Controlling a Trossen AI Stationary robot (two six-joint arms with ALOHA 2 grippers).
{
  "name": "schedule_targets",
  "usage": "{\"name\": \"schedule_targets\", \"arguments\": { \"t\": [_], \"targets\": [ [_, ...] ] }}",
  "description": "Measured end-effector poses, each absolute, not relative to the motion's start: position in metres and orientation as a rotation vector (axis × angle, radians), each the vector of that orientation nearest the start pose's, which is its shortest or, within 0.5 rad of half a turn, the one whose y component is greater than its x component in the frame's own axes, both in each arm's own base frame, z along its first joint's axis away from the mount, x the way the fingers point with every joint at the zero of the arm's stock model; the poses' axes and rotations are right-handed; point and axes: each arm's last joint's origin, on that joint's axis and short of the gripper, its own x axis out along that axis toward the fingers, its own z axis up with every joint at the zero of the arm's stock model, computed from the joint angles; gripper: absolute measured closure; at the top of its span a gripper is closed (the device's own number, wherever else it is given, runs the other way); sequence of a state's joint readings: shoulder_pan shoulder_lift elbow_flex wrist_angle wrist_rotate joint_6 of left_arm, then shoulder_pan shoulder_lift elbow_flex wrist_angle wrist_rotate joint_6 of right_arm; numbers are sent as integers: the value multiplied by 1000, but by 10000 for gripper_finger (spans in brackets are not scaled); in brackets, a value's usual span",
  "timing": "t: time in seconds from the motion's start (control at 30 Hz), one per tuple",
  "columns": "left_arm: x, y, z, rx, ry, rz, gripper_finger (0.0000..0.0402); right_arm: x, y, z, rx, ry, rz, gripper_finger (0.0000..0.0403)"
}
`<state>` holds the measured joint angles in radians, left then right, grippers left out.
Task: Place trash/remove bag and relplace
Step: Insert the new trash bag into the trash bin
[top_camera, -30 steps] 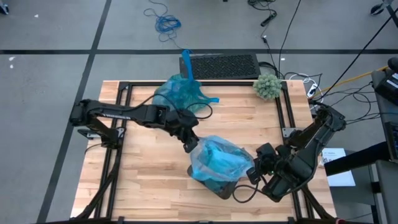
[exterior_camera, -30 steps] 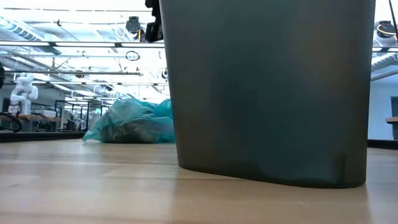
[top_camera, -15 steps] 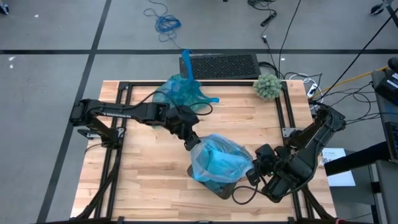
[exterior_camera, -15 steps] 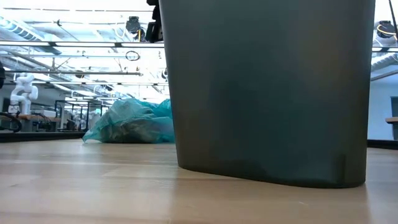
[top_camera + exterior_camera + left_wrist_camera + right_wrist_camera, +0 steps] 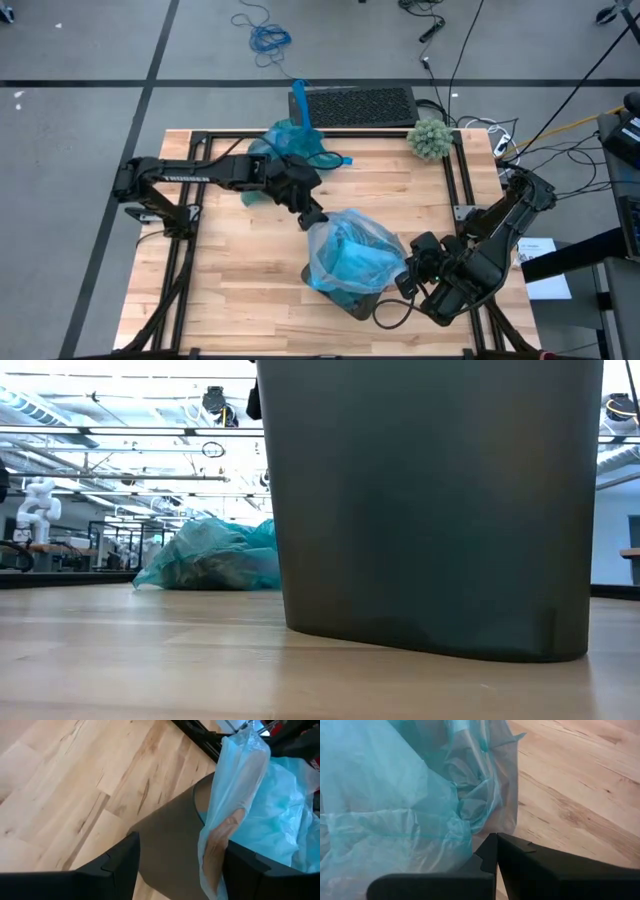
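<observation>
I can see the bin's uncovered rim beside the bag's upright flap, so I will pinch the flap's edge [image 5: 220,837] with my left gripper and pull it over that rim.
A dark grey bin [image 5: 360,303] stands on the table's near right part with a light blue bag [image 5: 350,255] bunched over its mouth. My left gripper [image 5: 315,218] hovers open at the bin's far left rim. In its wrist view a flap of the bag [image 5: 227,805] stands between the open fingers, close to one finger [image 5: 247,865]. My right gripper [image 5: 408,272] is shut on the bag at the bin's right side. A second, filled blue bag [image 5: 295,148] rests on the table's far side. The trash is hidden. My left gripper is open around the bag's upright flap [image 5: 215,855]; whether the flap touches a finger I cannot tell. My right gripper pinches a gathered bunch of the bag's film [image 5: 465,827] between its two shut fingers, coming steeply down from the table's right. The film spreads from there over the bin's mouth.
A fuzzy grey-green ball [image 5: 430,138] sits at the far right corner. A black keyboard [image 5: 352,103] lies beyond the far edge. The bin [image 5: 430,510] fills most of the low view, with the filled bag [image 5: 210,555] behind it. Bare wood lies at the near left.
My left gripper has opened, let go of the bag's far left rim, and drawn back toward the table's far edge. The bag stays draped over the bin, and the bin has not moved.
</observation>
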<state>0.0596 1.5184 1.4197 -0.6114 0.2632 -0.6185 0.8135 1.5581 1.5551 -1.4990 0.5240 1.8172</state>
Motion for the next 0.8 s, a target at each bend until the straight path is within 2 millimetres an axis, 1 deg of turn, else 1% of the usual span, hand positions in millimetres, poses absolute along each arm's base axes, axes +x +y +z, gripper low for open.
{"name": "schedule_targets", "arguments": {
  "t": [0.23, 0.33, 0.47, 0.57, 0.8],
  "targets": [
    [328, 15, 341, -704, 751, -23, 175, 195, 185, 334, 672, 893, -768, 403],
    [329, 15, 343, -759, 737, -60, 175, 195, 186, 334, 673, 896, -764, 403],
    [328, 16, 353, -810, 692, -139, 175, 195, 186, 334, 673, 897, -764, 403],
    [328, 18, 355, -843, 692, -159, 175, 195, 186, 334, 661, 901, -755, 403],
    [327, 25, 356, -838, 678, -187, 175, 196, 186, 334, 662, 901, -747, 403]
  ]
}}
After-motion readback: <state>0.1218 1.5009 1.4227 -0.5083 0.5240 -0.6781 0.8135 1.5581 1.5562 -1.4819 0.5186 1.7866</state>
